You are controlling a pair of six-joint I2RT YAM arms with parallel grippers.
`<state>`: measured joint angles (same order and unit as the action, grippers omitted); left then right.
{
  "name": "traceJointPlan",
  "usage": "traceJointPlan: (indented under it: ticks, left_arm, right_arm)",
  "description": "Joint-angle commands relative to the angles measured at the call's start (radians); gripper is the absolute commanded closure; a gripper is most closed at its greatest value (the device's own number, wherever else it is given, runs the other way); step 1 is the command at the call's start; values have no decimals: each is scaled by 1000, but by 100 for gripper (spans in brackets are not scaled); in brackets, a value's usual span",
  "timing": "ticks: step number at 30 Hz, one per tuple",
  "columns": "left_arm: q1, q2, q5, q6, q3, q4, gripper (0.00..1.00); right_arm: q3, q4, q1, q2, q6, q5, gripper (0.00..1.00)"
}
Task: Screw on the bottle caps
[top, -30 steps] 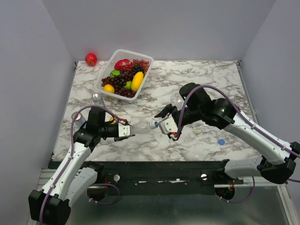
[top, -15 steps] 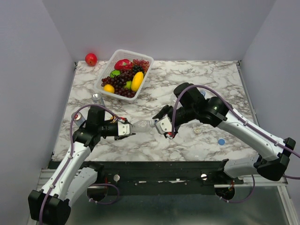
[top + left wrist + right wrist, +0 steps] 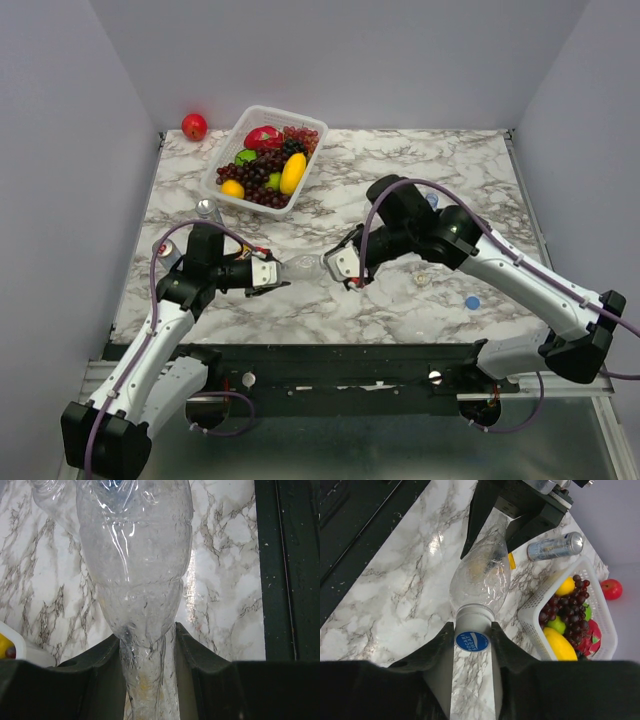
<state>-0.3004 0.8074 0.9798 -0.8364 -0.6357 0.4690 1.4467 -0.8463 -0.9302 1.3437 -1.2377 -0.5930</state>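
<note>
The robot's left gripper holds the bottle level by its base, so next the right gripper opens and grabs the cap [image 3: 472, 641] from above as the bottle tips upright.
My left gripper [image 3: 268, 272] is shut on the base of a colourless bottle [image 3: 300, 266] and holds it level above the table, mouth pointing right. The left wrist view shows the bottle [image 3: 135, 555] pinched between my fingers [image 3: 100, 660]. My right gripper [image 3: 337, 266] is shut on the blue-and-white cap [image 3: 472, 641]. The cap's open end sits over the mouth of the bottle [image 3: 482, 577]. A plain blue cap [image 3: 472, 301] and a pale cap [image 3: 423, 279] lie on the table under the right arm. A blue-tinted bottle [image 3: 430, 200] shows partly behind that arm.
A white basket [image 3: 225, 160] of fruit stands at the back left, with a red apple [image 3: 194, 126] beside it. Two slim silver cans [image 3: 205, 208] [image 3: 165, 248] stand left of the left arm. The table's dark front edge [image 3: 330, 350] runs just below both grippers.
My right gripper has moved left to the cap, already on the bottle's mouth, and closed on it. The left gripper has held the bottle almost still.
</note>
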Motion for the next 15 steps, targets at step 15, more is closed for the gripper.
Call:
traceJointPlan:
  ticks: [15]
  left_arm:
    - [-62, -134, -463, 410, 163, -676, 100]
  right_arm:
    - [524, -158, 208, 446, 1111, -229, 90]
